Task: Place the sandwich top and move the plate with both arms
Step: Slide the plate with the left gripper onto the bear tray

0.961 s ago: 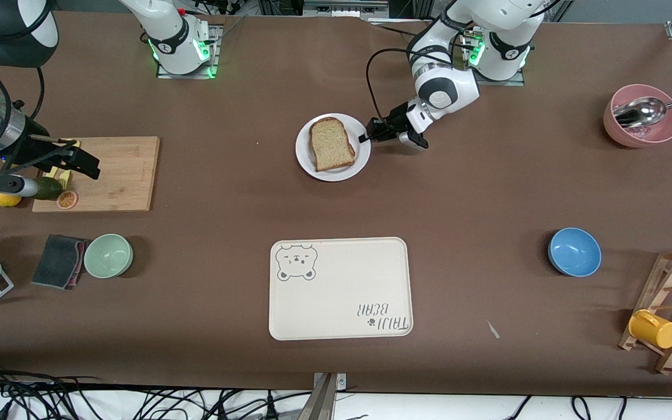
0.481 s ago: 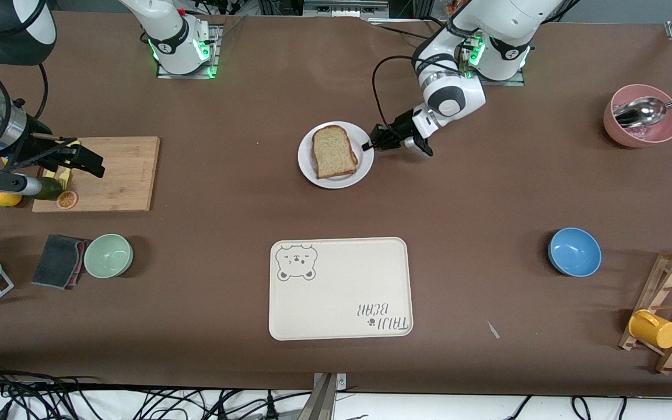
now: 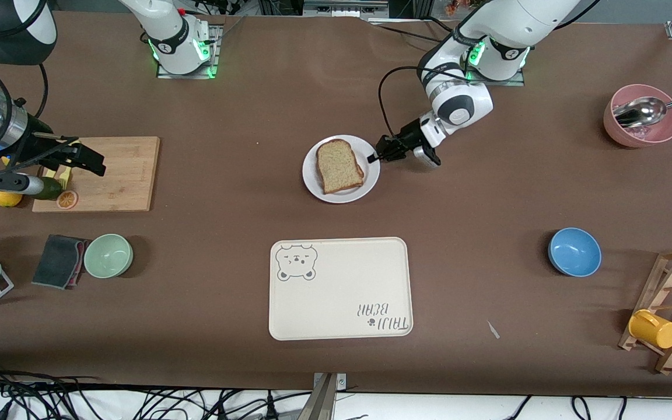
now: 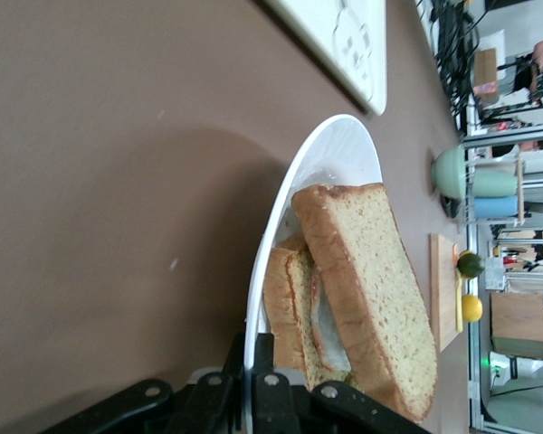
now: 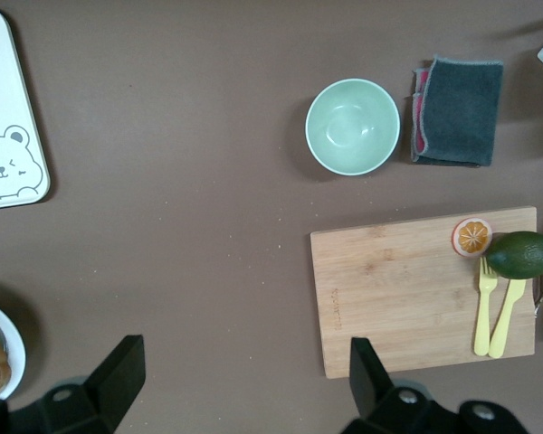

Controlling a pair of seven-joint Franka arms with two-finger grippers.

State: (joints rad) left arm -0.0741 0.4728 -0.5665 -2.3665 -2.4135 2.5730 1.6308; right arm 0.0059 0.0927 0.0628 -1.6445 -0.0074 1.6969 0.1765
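The robot's left gripper needs to set the white plate free on the middle of the cream bear tray [image 3: 341, 287].
The sandwich top [image 3: 339, 166], a tan speckled slice with a brown crust, lies on the round white plate [image 3: 315, 184] in the middle of the table. In the left wrist view the sandwich top [image 4: 371, 289] rests on a lower slice with something pale between them. My left gripper [image 3: 373, 157] is shut on the plate's rim [image 4: 326, 149] at the edge toward the left arm's end, one finger on each face of it. My right gripper [image 3: 82, 158] hangs open and empty over the wooden cutting board [image 3: 117, 175] at the right arm's end.
A cream bear tray [image 3: 340, 287] lies nearer the front camera than the plate. The board carries an avocado [image 5: 522, 254], a citrus slice and yellow cutlery. A green bowl [image 3: 108, 255], grey cloth [image 3: 59, 261], blue bowl [image 3: 574, 251], pink bowl [image 3: 642, 119] and mug rack [image 3: 671, 312] stand around.
The left gripper has moved the plate and sandwich nearer to the front camera and a little toward the left arm's end. The right arm has barely moved.
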